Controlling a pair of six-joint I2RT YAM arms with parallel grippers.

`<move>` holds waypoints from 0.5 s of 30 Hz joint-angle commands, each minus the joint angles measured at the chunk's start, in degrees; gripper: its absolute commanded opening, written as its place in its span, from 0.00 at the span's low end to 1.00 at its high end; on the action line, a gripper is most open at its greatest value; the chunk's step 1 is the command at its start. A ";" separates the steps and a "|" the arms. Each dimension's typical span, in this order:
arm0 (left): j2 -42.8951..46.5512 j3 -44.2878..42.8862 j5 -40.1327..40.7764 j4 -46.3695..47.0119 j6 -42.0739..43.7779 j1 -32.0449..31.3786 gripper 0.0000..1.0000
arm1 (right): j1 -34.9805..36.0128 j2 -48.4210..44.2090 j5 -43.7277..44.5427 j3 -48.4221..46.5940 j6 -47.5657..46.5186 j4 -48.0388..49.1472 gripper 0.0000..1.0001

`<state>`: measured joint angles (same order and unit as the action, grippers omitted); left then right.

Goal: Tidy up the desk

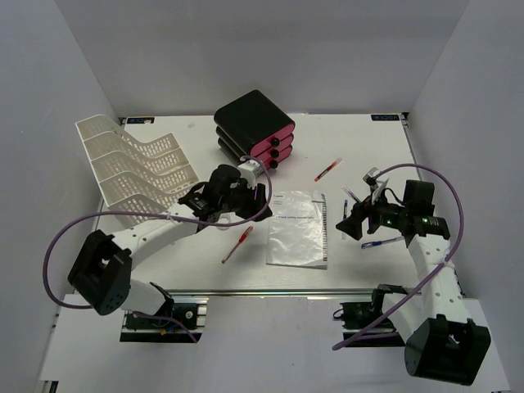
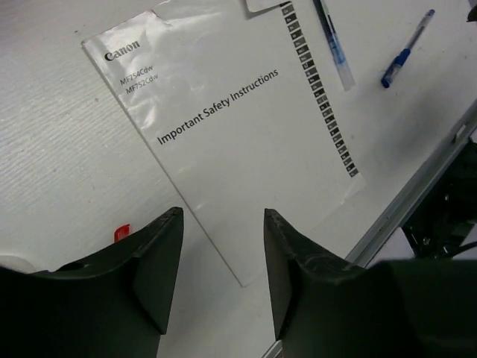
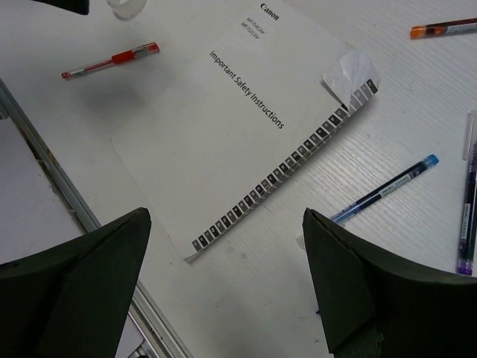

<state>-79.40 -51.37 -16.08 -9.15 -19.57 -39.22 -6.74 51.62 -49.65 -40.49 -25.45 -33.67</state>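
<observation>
Next, my right gripper goes to the Canon safety booklet's black-marked edge [image 1: 325,215] [image 3: 325,130] and closes there, near the booklet's folded corner.
The desk [image 1: 360,139] is a plain white top with a metal rail [image 1: 270,291] along its front. A white Canon safety booklet [image 1: 297,228] lies flat at the middle. My left gripper [image 1: 259,198] hovers open and empty just left of it; in the left wrist view the gripper [image 2: 222,216] stands over the booklet's near corner [image 2: 223,112]. My right gripper [image 1: 349,224] is open and empty just right of the booklet; in the right wrist view the gripper [image 3: 226,216] stands over bare desk beside the booklet [image 3: 246,127].
A white mesh paper tray [image 1: 135,164] stands at the back left, a black-and-pink drawer unit [image 1: 255,127] at the back middle. Loose pens lie about: a red one [image 1: 237,244] left of the booklet, an orange one [image 1: 327,169] behind it, a blue one [image 1: 382,242] under the right arm.
</observation>
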 commanded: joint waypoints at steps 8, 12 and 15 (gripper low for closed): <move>-5.60 -1.02 -7.38 7.21 2.26 0.46 0.89 | 4.01 8.67 4.55 -2.93 6.02 6.77 0.72; -6.21 -2.76 -8.62 4.68 4.36 0.46 0.96 | 6.65 11.48 8.59 -3.10 8.92 9.14 0.78; -6.21 -3.38 -7.57 4.14 5.42 0.98 0.97 | 9.54 13.94 12.90 -3.72 12.25 11.16 0.80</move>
<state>-86.43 -52.88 -22.31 -5.23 -16.08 -38.89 0.45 64.12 -41.45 -41.15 -17.39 -26.74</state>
